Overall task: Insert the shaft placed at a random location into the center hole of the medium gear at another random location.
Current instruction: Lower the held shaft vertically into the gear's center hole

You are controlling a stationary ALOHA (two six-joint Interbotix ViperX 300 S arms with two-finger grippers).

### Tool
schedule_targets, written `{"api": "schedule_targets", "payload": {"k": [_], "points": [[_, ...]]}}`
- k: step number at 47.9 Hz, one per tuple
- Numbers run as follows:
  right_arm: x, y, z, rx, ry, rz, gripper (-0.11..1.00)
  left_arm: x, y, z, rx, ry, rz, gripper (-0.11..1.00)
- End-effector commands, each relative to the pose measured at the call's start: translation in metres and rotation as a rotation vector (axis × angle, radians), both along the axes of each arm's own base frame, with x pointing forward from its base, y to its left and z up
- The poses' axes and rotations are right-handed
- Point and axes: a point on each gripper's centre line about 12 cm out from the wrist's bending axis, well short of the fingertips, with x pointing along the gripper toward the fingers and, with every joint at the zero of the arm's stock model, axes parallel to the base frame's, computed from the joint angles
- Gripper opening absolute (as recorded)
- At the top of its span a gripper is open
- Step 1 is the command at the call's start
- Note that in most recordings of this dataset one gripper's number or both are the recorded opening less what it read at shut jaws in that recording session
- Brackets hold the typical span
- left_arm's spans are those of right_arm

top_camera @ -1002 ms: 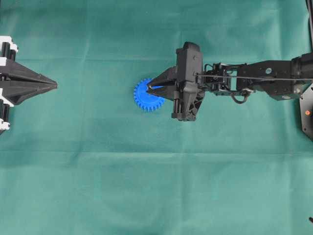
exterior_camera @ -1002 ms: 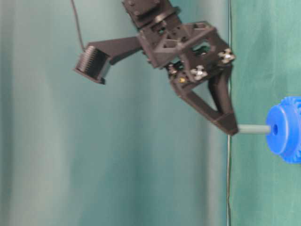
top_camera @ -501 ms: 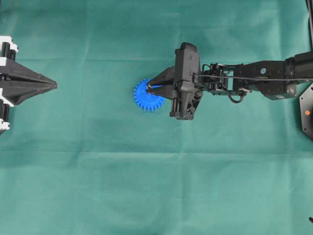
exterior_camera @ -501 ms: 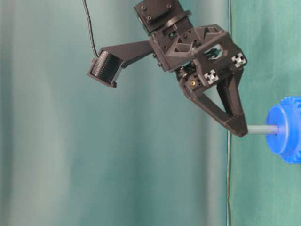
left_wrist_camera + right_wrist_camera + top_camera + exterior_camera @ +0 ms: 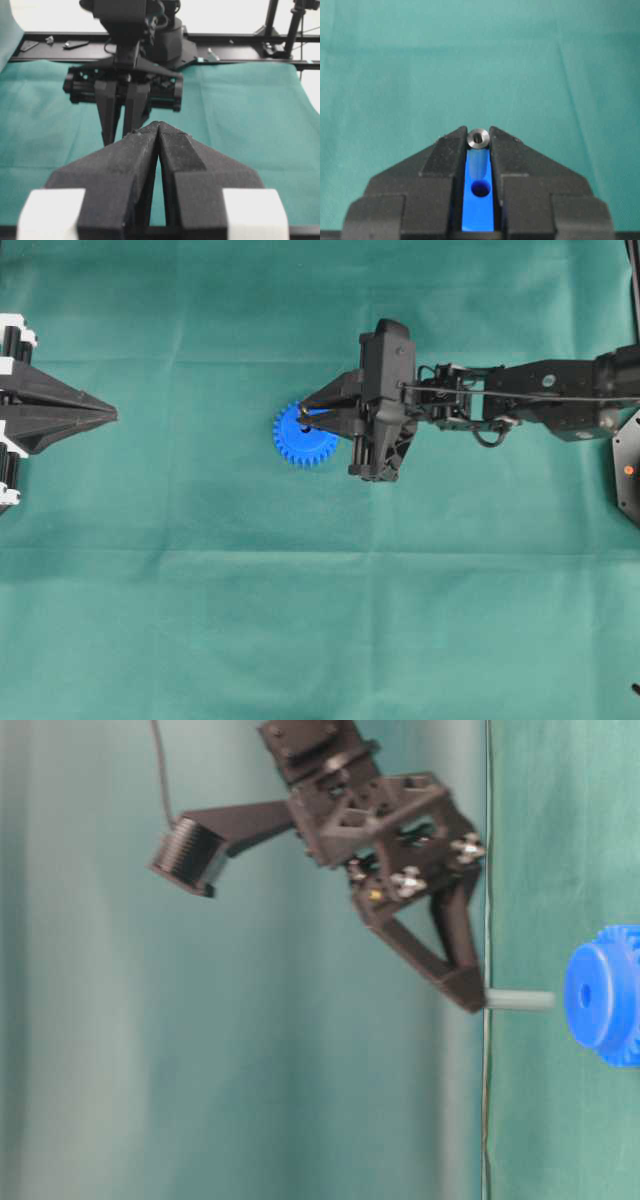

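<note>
The grey shaft will stand upright in the dark center hole of the blue medium gear [image 5: 306, 426] [image 5: 480, 188] after my right gripper releases it.
The blue medium gear [image 5: 300, 440] lies flat on the green cloth near the middle. My right gripper [image 5: 303, 417] is shut on the grey shaft [image 5: 518, 1000] and holds it over the gear's hub. In the table-level view the shaft's free end is a small gap away from the hub, pointing at the center hole [image 5: 585, 992]. In the right wrist view the shaft's shiny end [image 5: 478, 138] sits between the fingertips, with the gear [image 5: 479, 212] and its hole [image 5: 480, 189] showing in the slot behind. My left gripper [image 5: 110, 415] is shut and empty at the far left.
Green cloth [image 5: 300, 620] covers the whole table. The right arm [image 5: 520, 400] stretches in from the right edge. In the left wrist view my left gripper [image 5: 158, 125] faces the right arm's gripper body [image 5: 125, 85] across the cloth.
The shaft's end touched the gear's hub in the earlier frames; now my right gripper has drawn back with it and a gap shows. The left arm has not moved.
</note>
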Motion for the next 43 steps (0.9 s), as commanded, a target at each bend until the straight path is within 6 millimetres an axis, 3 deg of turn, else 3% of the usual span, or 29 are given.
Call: {"api": "schedule_targets", "payload": {"k": [1, 14, 32, 43], "points": [[0.001, -0.001, 0.024, -0.015, -0.056, 0.001, 0.14, 0.003, 0.000, 0.007, 0.003, -0.015, -0.002, 0.00], [0.004, -0.004, 0.018, -0.014, -0.043, -0.005, 0.14, 0.003, 0.000, 0.007, 0.003, -0.015, -0.002, 0.00], [0.011, -0.007, -0.016, 0.000, 0.017, -0.015, 0.14, 0.003, 0.000, 0.007, 0.001, -0.014, -0.002, 0.00], [0.011, -0.007, -0.018, 0.001, 0.022, -0.015, 0.14, 0.002, 0.000, 0.007, 0.003, -0.015, -0.002, 0.00]]}}
